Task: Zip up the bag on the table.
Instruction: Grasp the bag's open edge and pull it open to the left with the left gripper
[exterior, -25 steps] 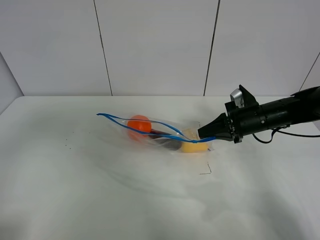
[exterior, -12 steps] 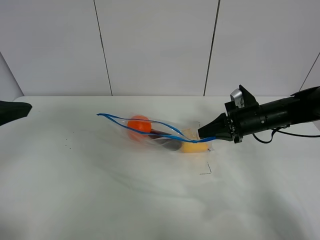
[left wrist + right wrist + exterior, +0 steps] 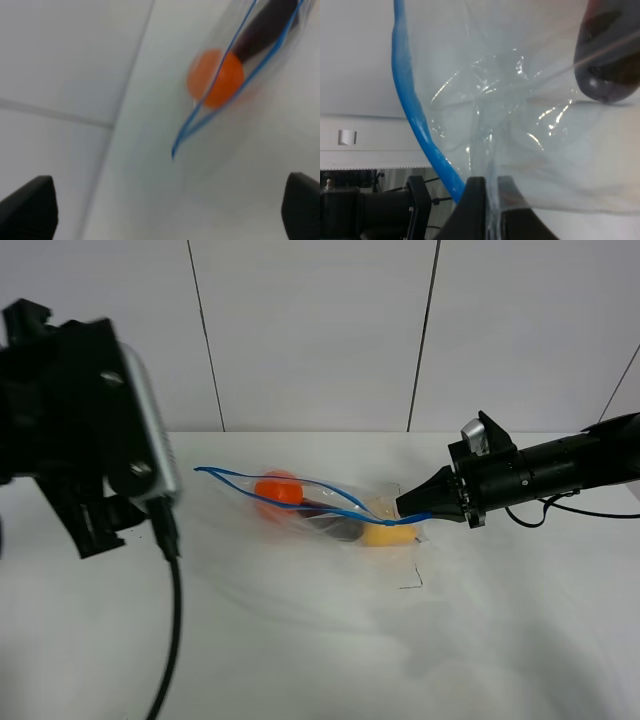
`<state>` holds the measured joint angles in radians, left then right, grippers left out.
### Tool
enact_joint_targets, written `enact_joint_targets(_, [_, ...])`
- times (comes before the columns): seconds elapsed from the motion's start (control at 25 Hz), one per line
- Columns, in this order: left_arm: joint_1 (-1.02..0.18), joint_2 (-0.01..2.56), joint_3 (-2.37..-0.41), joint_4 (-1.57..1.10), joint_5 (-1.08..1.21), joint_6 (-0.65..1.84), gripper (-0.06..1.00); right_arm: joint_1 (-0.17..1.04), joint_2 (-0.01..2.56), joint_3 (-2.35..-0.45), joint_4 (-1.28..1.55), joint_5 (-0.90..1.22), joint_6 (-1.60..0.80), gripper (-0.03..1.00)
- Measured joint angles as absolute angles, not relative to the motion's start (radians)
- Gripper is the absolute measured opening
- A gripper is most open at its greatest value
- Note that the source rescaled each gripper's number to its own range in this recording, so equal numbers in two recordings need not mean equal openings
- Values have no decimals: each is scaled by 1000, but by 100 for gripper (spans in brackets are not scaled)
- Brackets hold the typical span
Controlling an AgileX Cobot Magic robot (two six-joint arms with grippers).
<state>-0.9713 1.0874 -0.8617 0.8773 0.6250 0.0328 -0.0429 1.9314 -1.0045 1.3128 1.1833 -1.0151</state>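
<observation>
My left gripper is to close next on the blue zipper strip (image 3: 375, 519) of the clear bag, above the yellow fruit and right beside my right gripper.
The clear bag (image 3: 315, 505) lies on the white table (image 3: 300, 640), with its blue zipper strip (image 3: 240, 483) gaping open along the top. Orange (image 3: 277, 487), dark purple (image 3: 340, 525) and yellow fruit (image 3: 388, 531) show through it. My right gripper (image 3: 408, 508) is shut on the bag's right end; in the right wrist view its fingers (image 3: 475, 210) pinch the plastic beside the blue strip (image 3: 415, 115). My left arm (image 3: 85, 430) hangs blurred at the left, well apart from the bag. The left gripper (image 3: 167, 205) is open and empty, facing the bag's orange-fruit end (image 3: 216, 77).
A white panelled wall (image 3: 310, 330) rises behind the table's far edge. A small dark corner mark (image 3: 412, 580) lies on the table in front of the bag. The left arm's cable (image 3: 175, 620) hangs over the table's left front.
My left arm has swung in from the left edge and now fills the left of the exterior view. The bag and my right gripper have not moved.
</observation>
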Motion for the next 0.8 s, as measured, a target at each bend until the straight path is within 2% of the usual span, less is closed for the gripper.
enact_joint_targets(0.12, [-1139,1215,-863,1145,680,-192,92,-43,1931,-1004,1313,1182,-1015,0])
enact_joint_targets(0.32, [-1274,1452,-863,1471,731,-506,92,-43,1931,-1004,1313,1180,-1009,0])
enact_joint_targets(0.56, [-1343,1668,-863,1707,730,-683,91,-43,1931,-1004,1313,1184,-1007,0])
enact_joint_targets(0.8, [-1349,1793,-924,1728,709,-826,90,-43,1931,-1004,1313,1188,-1007,0])
